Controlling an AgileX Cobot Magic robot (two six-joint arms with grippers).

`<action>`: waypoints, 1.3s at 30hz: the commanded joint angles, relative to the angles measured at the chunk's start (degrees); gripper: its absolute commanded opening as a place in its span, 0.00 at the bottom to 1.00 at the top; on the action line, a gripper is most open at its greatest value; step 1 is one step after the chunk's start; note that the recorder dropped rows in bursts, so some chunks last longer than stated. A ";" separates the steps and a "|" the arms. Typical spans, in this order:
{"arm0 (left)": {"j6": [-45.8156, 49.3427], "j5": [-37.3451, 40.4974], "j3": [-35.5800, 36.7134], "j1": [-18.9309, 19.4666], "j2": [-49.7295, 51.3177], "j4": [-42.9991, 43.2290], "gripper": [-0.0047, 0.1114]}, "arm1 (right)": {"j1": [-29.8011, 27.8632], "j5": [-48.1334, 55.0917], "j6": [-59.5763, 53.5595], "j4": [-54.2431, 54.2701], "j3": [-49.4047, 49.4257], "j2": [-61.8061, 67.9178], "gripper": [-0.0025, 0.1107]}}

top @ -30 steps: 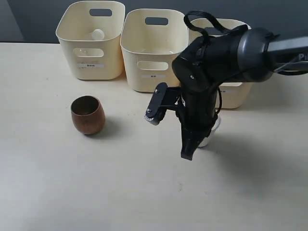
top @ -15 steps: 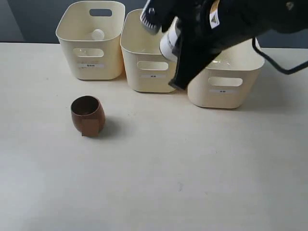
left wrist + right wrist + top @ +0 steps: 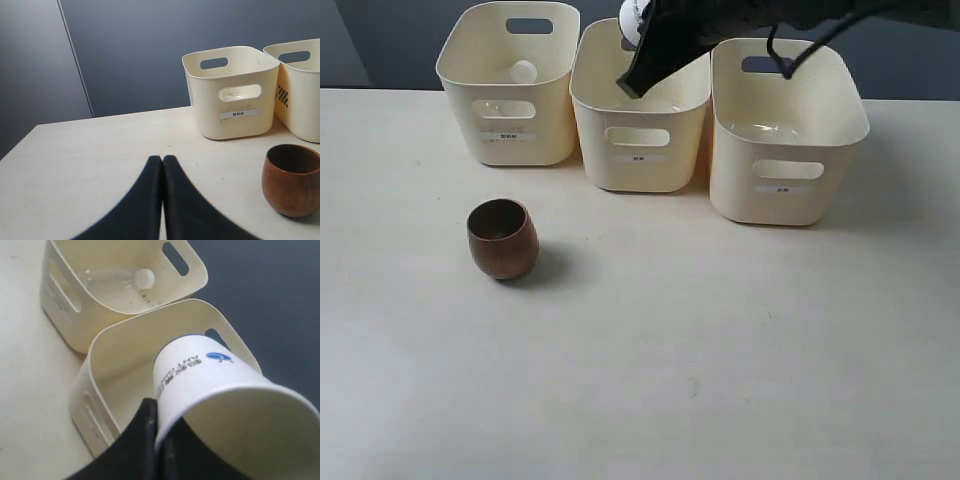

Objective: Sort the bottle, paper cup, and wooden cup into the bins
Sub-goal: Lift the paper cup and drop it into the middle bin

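Observation:
My right gripper is going to release the white paper cup inside the middle bin (image 3: 640,124) (image 3: 152,397), just behind that bin's front handle slot. The paper cup is tilted above that bin now.
My right gripper (image 3: 159,416) is shut on the rim of the white paper cup (image 3: 210,385), one finger inside the cup and one outside. It holds the cup tilted above the middle bin (image 3: 107,367). In the exterior view that gripper (image 3: 632,82) hangs over the middle bin (image 3: 640,170), and only a sliver of the paper cup (image 3: 632,14) shows at the top edge. The clear bottle (image 3: 117,279) lies in the left bin (image 3: 460,100), its white cap (image 3: 523,71) showing. On the table stands the wooden cup (image 3: 502,238). My left gripper (image 3: 162,160) is shut and empty, short of the wooden cup (image 3: 291,180).
The right bin (image 3: 740,190) stands beside the middle one and looks empty. The left wrist view shows the left bin (image 3: 210,107) and part of the middle bin (image 3: 305,112) behind the wooden cup. A dark wall backs the table.
My right gripper has risen from the table in front of the right bin with the paper cup, and moved back and left to above the middle bin. The wooden cup has not moved.

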 commanded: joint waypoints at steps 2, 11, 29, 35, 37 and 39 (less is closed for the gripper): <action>-0.08 -0.40 0.10 0.03 -0.28 0.00 0.04 | -2.81 5.41 0.31 2.39 -12.19 10.89 0.01; -0.08 -0.40 0.10 0.03 -0.28 0.00 0.04 | -5.93 17.10 -7.21 11.19 -26.35 22.47 0.01; -0.08 -0.40 0.10 0.03 -0.28 0.00 0.04 | -6.93 21.16 -12.11 16.51 -34.75 31.65 0.06; -0.08 -0.40 0.10 0.03 -0.28 0.00 0.04 | -6.93 20.49 -11.96 16.51 -34.75 32.17 0.34; -0.08 -0.40 0.10 0.03 -0.28 0.00 0.04 | -6.93 20.39 -11.96 16.51 -34.75 32.17 0.39; -0.08 -0.40 0.10 0.03 -0.28 0.00 0.04 | -6.93 20.37 -11.96 16.51 -34.75 32.17 0.39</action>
